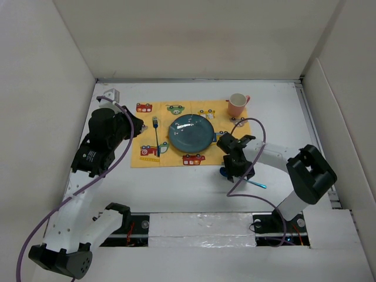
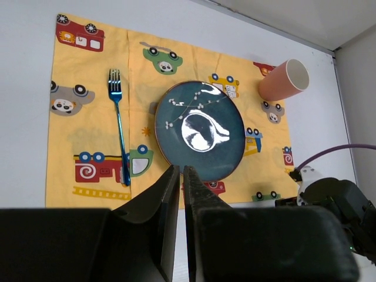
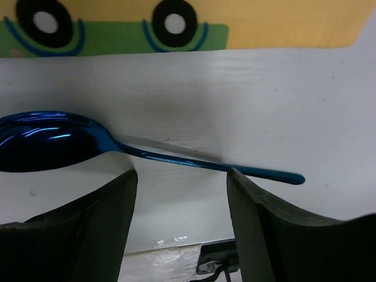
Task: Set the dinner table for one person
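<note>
The spoon's handle lies crosswise from finger to finger, so the robot's right gripper will rise a little, line up with the handle and pinch it near the spoon's bowl (image 3: 120, 146).
The white dinner table (image 1: 176, 191) carries a yellow cartoon placemat (image 1: 170, 158). On the placemat are a teal plate (image 1: 191, 131), a blue fork (image 1: 157, 136) to its left and a pink cup (image 1: 237, 104) at the far right corner. A blue spoon (image 1: 255, 184) lies on the bare table just off the placemat's near right corner. My right gripper (image 1: 232, 169) is open and low over the spoon. In the right wrist view the spoon (image 3: 53, 141) lies across just beyond the gripper (image 3: 182, 173). My left gripper (image 1: 138, 126) is shut and empty above the placemat's left edge.
White panels wall the table on three sides. My left arm's wrist camera is near the far left corner. A taped strip (image 1: 200, 226) runs along the near edge between the arm bases. A purple cable (image 1: 258, 132) loops over the right arm.
</note>
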Motion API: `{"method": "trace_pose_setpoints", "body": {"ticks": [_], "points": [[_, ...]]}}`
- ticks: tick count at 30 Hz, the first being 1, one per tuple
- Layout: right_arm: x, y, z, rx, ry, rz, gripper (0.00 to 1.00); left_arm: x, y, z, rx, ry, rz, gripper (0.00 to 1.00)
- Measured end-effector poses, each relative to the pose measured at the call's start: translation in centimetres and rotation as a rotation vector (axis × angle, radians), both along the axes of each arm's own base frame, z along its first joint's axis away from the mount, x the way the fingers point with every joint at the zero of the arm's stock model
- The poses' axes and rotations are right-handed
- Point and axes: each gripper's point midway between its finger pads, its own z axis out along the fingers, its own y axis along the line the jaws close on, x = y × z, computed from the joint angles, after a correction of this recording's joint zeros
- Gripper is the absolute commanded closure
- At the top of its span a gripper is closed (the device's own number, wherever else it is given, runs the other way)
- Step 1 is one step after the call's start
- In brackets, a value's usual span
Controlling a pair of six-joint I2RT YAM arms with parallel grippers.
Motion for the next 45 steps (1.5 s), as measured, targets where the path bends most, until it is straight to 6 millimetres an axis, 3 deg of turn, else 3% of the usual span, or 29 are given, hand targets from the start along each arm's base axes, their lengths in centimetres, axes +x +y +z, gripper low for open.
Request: {"method": "trace_pose_setpoints", "body": {"ticks": [8,15,19,24,29,32,37,45], "points": [[-0.9,3.6,-0.4,0.191,0.055,0.152,0.46,0.0,0.2,-0.1,0.004,0.003,0.009,0.94],[-3.5,8.0,-0.1,0.394,0.085,0.215,0.72,0.0,0.1,0.0,-0.004,0.003,0.012,0.94],[-4.4,9.1,0.0,0.401,0.081,0.239,0.67,-0.1,0.1,0.1,-0.008,0.002,0.013,0.95],[-1.9,8.0,1.6,0.34,-0.032,0.2,0.53,-0.1,0.1,0.1,-0.016,0.004,0.012,0.94],[2.7,3.4,3.4,0.332,-0.154,0.026,0.45,-0.2,0.0,0.1,-0.022,0.004,0.013,0.94],[4.3,1.2,2.9,0.325,-0.152,-0.032,0.43,-0.2,0.0,0.1,-0.021,0.006,0.013,0.94],[3.6,1.0,0.4,0.347,-0.024,0.004,0.39,-0.2,0.1,0.0,-0.019,0.009,0.015,0.94],[2.4,1.9,0.6,0.48,0.047,0.007,0.35,-0.4,0.3,-0.2,-0.015,0.008,0.025,0.95]]}}
